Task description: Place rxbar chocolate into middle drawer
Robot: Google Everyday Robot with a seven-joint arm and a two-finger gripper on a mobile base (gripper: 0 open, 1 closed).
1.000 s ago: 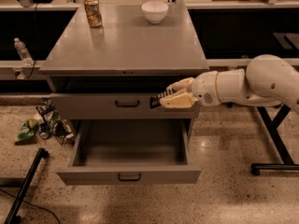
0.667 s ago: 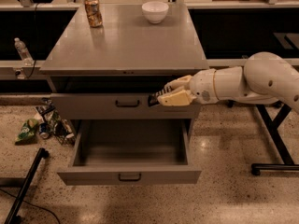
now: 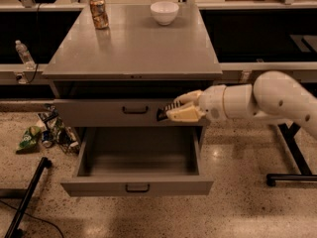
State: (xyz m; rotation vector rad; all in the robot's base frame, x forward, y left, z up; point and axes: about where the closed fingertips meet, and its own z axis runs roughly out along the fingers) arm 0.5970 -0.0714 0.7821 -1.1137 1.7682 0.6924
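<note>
I should release the rxbar chocolate on the middle drawer's bare bottom [image 3: 161,151], a bit off-centre toward the side closest to my arm. The bar is now above the open drawer.
My gripper [image 3: 174,111] reaches in from the right, level with the upper grey drawer front [image 3: 114,113]. It is shut on the rxbar chocolate [image 3: 163,111], a small black bar with pale marks that sticks out to the left of the fingers. The bar hangs in front of the right end of that upper front. Below it the middle drawer [image 3: 136,186] is pulled far out and its inside is bare. The bar is above the back right part of the open drawer.
An orange-patterned soda can [image 3: 99,12] and a white bowl [image 3: 164,12] stand at the back of the cabinet top [image 3: 133,48]. A water bottle [image 3: 24,54] and floor litter [image 3: 44,135] lie to the left. A black stand leg [image 3: 29,192] crosses the floor at lower left.
My gripper with the bar has shifted slightly left and down in front of the upper drawer front. The drawers have not moved.
</note>
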